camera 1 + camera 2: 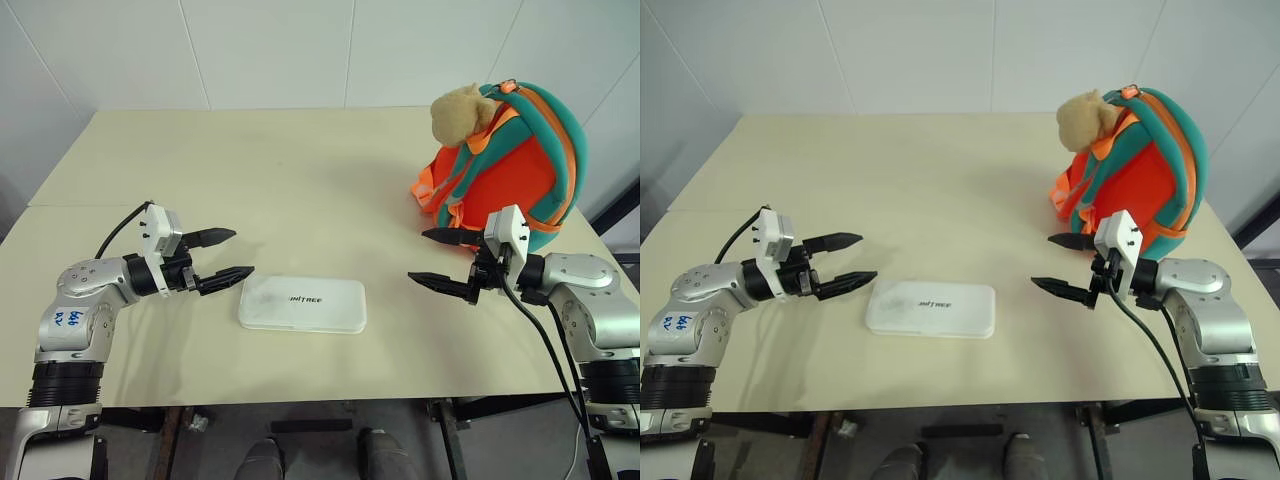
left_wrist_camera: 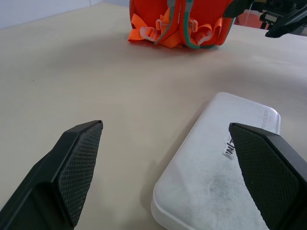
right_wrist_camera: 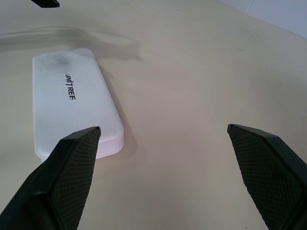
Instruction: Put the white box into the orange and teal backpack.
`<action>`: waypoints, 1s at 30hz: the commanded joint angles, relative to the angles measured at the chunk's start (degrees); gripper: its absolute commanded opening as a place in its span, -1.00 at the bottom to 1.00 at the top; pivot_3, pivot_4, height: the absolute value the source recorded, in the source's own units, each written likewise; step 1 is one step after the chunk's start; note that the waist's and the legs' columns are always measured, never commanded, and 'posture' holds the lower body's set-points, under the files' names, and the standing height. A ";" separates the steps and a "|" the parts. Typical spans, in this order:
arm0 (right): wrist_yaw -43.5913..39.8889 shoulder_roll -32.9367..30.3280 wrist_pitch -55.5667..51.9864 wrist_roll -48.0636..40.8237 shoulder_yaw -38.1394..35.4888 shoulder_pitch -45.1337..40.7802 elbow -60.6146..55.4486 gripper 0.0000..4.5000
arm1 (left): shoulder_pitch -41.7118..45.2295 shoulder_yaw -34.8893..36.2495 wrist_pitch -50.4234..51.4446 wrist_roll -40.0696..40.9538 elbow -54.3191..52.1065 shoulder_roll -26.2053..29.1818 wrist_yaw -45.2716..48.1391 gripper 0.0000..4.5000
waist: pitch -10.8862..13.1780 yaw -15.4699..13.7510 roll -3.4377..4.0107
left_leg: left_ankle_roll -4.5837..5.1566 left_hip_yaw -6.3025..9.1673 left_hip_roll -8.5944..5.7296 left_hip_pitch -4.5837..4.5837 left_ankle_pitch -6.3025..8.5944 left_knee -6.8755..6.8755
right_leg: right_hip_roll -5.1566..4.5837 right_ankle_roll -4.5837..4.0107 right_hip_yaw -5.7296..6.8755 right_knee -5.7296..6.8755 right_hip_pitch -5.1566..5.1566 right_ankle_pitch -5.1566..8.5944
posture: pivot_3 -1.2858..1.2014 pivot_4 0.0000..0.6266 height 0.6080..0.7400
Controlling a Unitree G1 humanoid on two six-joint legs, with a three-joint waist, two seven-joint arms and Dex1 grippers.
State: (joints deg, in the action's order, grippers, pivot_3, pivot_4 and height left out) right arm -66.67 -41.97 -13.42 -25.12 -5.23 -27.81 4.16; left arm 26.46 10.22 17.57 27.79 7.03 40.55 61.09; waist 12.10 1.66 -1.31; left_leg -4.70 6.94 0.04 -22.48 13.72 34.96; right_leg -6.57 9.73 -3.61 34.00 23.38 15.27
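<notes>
The robot's left gripper should next move to the white box's near short end (image 1: 250, 303) (image 2: 211, 218), opposite the right gripper, and close there around the box's top and bottom.
The white box (image 1: 302, 303) lies flat near the table's front edge, dark lettering on its top; it also shows as the white box (image 2: 225, 182) and the white box (image 3: 72, 108). My left gripper (image 1: 227, 255) hovers open just left of the box, pointing at its short end, nothing between its fingers. My right gripper (image 1: 430, 257) is open to the right of the box, a hand's width from it, empty. The orange and teal backpack (image 1: 510, 170) stands upright at the back right of the table, a tan plush toy (image 1: 460, 113) at its top, close behind my right gripper.
The cream table (image 1: 300, 180) has a seam running along its left part. White walls rise behind it. Cables trail from both wrists. The table's front edge lies just below the box.
</notes>
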 commanded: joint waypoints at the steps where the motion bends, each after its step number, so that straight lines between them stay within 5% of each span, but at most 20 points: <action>1: 0.58 0.64 0.25 -0.44 -0.37 -0.74 -1.57 0.99 | 0.32 1.10 0.06 0.80 -2.36 0.50 -0.13 1.00 | 0.00 0.01 0.00 | 0.00 0.00 0.00 0.00 0.00 0.00 | 0.00 0.00 0.00 0.00 0.00 0.00 | 0.03 -0.52 1.00; 7: 1.05 1.22 -5.43 -2.30 1.27 -0.94 -4.76 0.99 | 0.34 2.08 3.89 2.61 -1.87 0.78 -0.92 1.00 | 0.00 0.01 0.00 | 0.00 0.00 0.00 0.00 0.00 0.00 | 0.00 0.00 0.00 0.02 0.00 0.00 | 0.03 -0.52 1.00; 15: 2.41 -0.44 -24.25 -7.98 5.43 -0.92 -15.24 0.99 | 2.31 4.80 33.34 13.07 5.47 10.02 2.42 1.00 | 0.00 0.21 0.00 | 0.01 0.03 0.01 0.02 0.01 0.00 | 0.02 -0.06 0.00 0.22 0.10 0.07 | 0.03 -0.52 1.00; 21: 9.86 0.23 -40.89 -15.82 4.40 -0.19 -23.15 0.99 | 2.76 2.30 48.18 13.52 13.65 15.02 4.39 1.00 | 0.00 0.10 -0.01 | 0.01 0.05 0.01 0.05 0.01 -0.01 | 0.01 -0.14 0.01 0.36 0.12 0.18 | 0.03 -0.52 1.00; 30: 18.14 -0.36 -54.25 -20.64 5.54 2.16 -27.84 0.99 | 2.17 -2.52 57.49 13.97 14.45 12.88 4.92 1.00 | 0.00 -0.13 -0.02 | -0.02 0.08 0.01 0.02 0.03 -0.02 | -0.01 -0.34 0.06 0.38 0.17 0.28 | 0.03 -0.52 1.00</action>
State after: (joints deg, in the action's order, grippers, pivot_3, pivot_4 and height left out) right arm -49.82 -41.90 -66.08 -44.46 0.93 -25.94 -21.44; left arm 28.70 7.44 73.66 40.40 23.25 53.34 65.79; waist 12.11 1.53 -1.33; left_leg -4.72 7.02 0.04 -22.47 13.75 34.95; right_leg -6.58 9.39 -3.55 34.37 23.56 15.55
